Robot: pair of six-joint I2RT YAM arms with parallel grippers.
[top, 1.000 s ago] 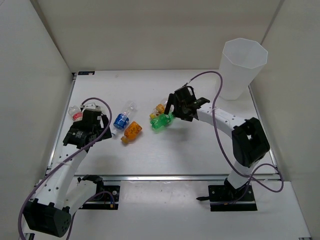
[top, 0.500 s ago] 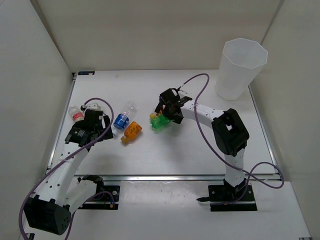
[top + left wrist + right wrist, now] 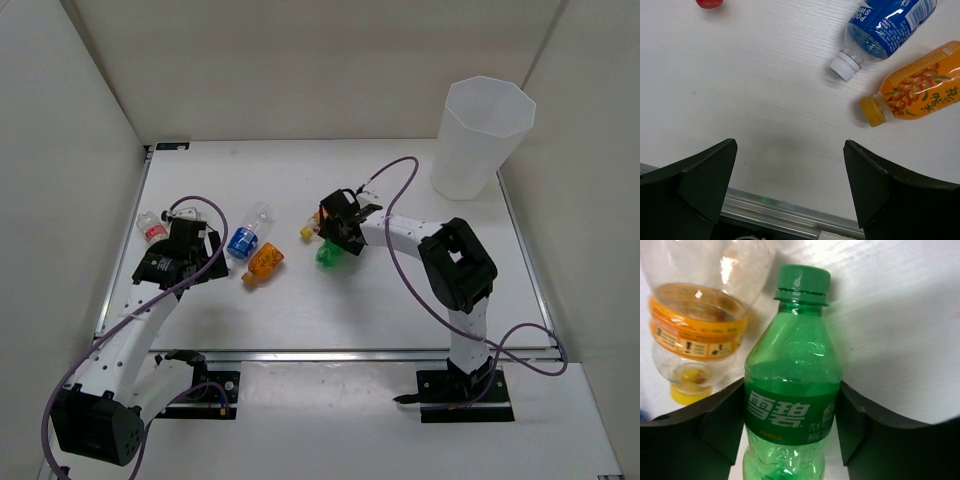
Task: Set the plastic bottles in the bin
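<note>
Next, the left gripper closes on the neck [image 3: 160, 242] of the clear bottle with the red label, beside that bottle's red cap.
My right gripper [image 3: 335, 238] is shut on a green bottle [image 3: 790, 390], one finger pressed against each side of its label. The bottle [image 3: 327, 256] lies on the table with its cap pointing away from the wrist. A clear bottle with an orange label [image 3: 700, 320] and a yellow cap lies close to it on the left. The left gripper [image 3: 790, 150] hangs open over bare table with nothing between its fingers. A blue-labelled bottle [image 3: 890, 20] and an orange bottle [image 3: 920, 80] lie ahead of it to the right. The bin [image 3: 478, 140] stands at the back right.
A clear bottle with a red label [image 3: 152, 229] lies near the table's left edge, its red cap [image 3: 710, 2] just showing in the left wrist view. A metal rail [image 3: 770, 210] runs along the table edge under the left gripper. White walls enclose the table.
The right gripper has come down and leftward over the green bottle and closed on it, and the bottle has shifted slightly. The left arm has hardly moved.
</note>
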